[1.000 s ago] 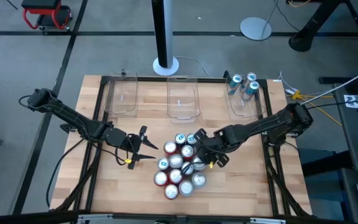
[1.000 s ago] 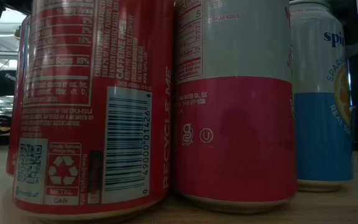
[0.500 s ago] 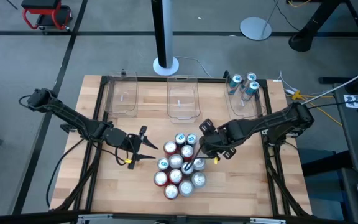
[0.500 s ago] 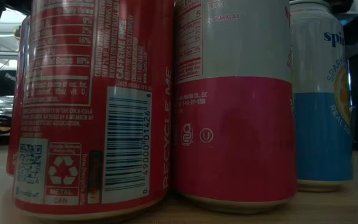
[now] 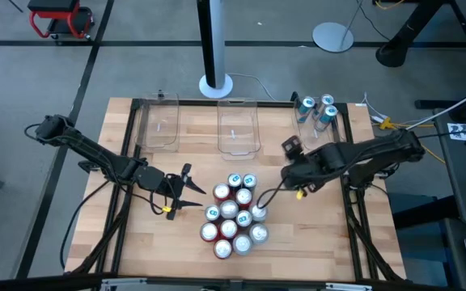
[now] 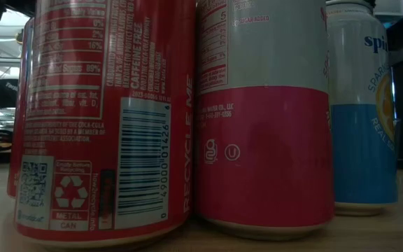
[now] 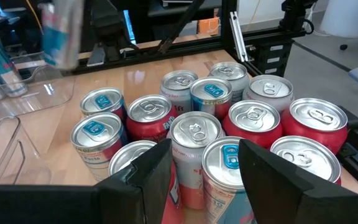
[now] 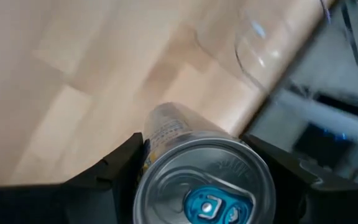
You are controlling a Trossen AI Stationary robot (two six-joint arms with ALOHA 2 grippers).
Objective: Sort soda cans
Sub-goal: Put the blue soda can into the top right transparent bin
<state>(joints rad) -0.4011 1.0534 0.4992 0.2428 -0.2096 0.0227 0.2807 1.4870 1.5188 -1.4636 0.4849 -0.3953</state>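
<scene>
The robot's right gripper will release the teal can in the clear bin, just nearer than the teal cans (image 5: 307,128) lying there.
Several soda cans (image 5: 235,214), red, silver-and-red and teal, stand upright in a tight cluster at the table's middle near side. They also show in the left wrist view (image 7: 216,130) and close up in the low view (image 6: 261,119). My right gripper (image 5: 291,162) is shut on a teal can (image 8: 204,180), off the cluster's far right, near the right bin (image 5: 318,133). That can shows blurred in the left wrist view (image 7: 61,31). My left gripper (image 5: 188,191) is open and empty, just left of the cluster. My right gripper pinches the teal can between its two fingers (image 8: 114,180), one on each side of the can's wall just below the top rim (image 8: 151,158). The fingers come from above, slanting down. The can is lifted clear of the table, its silver top toward the wrist.
Three clear plastic bins stand along the far edge: left (image 5: 158,125), middle (image 5: 239,129) and right, which holds three teal cans (image 5: 318,111). A black frame (image 5: 354,210) borders the table. A black pole (image 5: 213,48) rises behind the middle bin.
My right gripper has gone up from the cluster's right side and toward the table's far right, carrying a teal can lifted clear of the other cans. The rest of the cluster has stayed in place.
</scene>
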